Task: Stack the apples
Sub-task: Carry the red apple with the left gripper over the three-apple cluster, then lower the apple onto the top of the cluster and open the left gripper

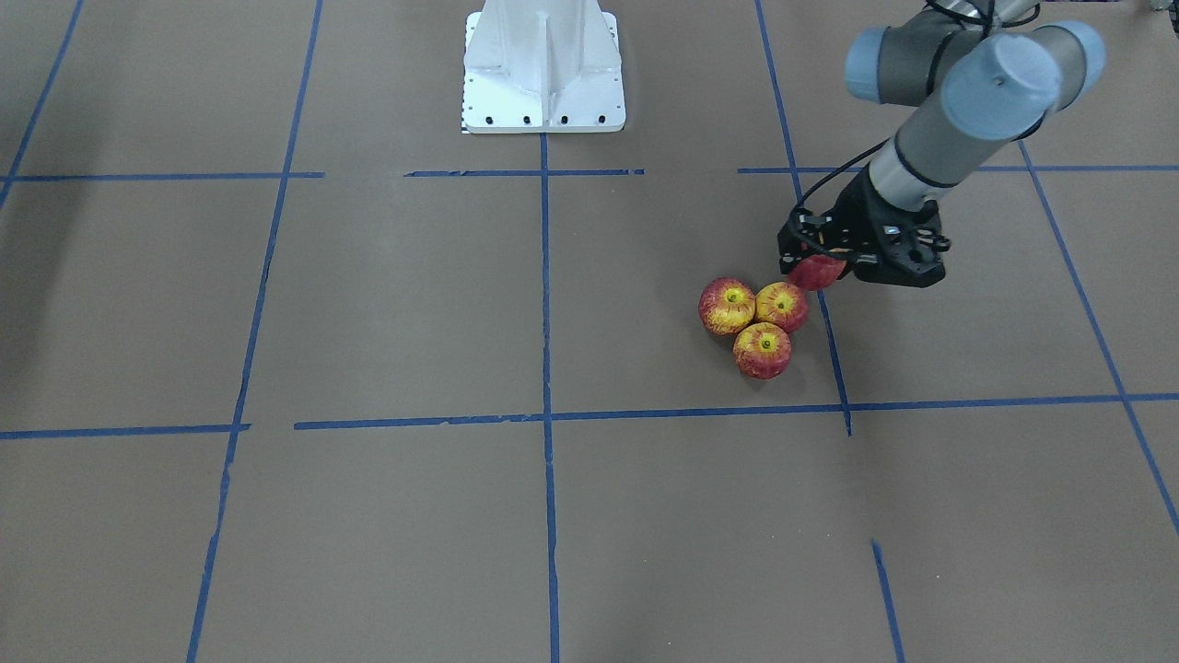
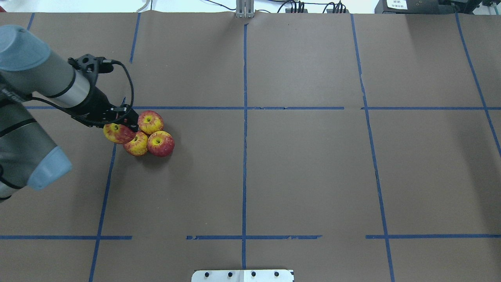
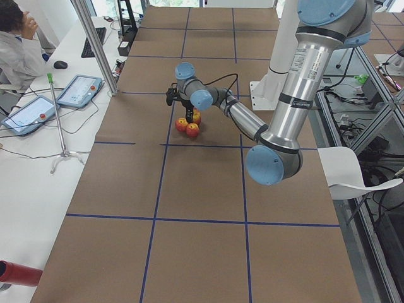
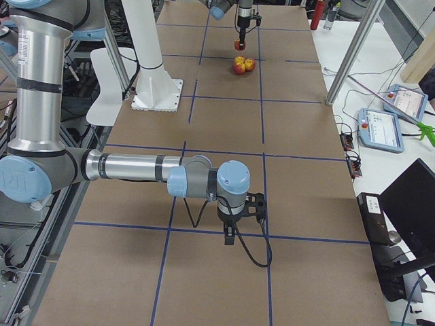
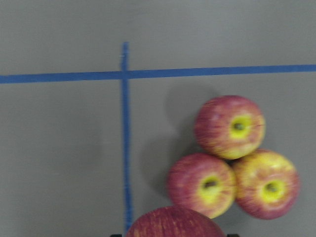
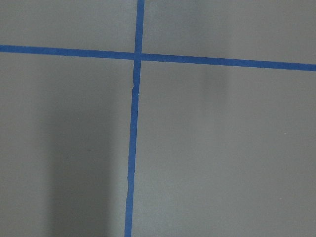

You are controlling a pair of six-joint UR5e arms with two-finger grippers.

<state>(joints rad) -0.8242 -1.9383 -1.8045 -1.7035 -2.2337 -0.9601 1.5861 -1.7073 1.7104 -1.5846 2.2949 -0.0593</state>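
Note:
The robot's left gripper should release the darker red apple, now held just beside the cluster, on top of the three (image 1: 767,313) (image 5: 230,162) touching apples, over the middle they share.
Three apples lie touching in a tight cluster on the brown table: one (image 1: 727,305), one (image 1: 781,306) and one (image 1: 762,350), stem dimples up. They also show in the overhead view (image 2: 160,143) and in the left wrist view (image 5: 229,126). My left gripper (image 1: 815,267) is shut on a fourth, darker red apple (image 1: 817,273) and holds it just beside the cluster, on the right side in the front view. That apple fills the bottom edge of the left wrist view (image 5: 175,223). My right gripper (image 4: 231,238) hangs over bare table far from the apples; I cannot tell whether it is open or shut.
The white robot pedestal (image 1: 543,74) stands at the table's middle back. Blue tape lines (image 1: 545,276) mark a grid on the brown table. Beyond the table's far edge are a metal pole (image 3: 95,44), tablets (image 3: 79,91) and a seated operator (image 3: 16,44).

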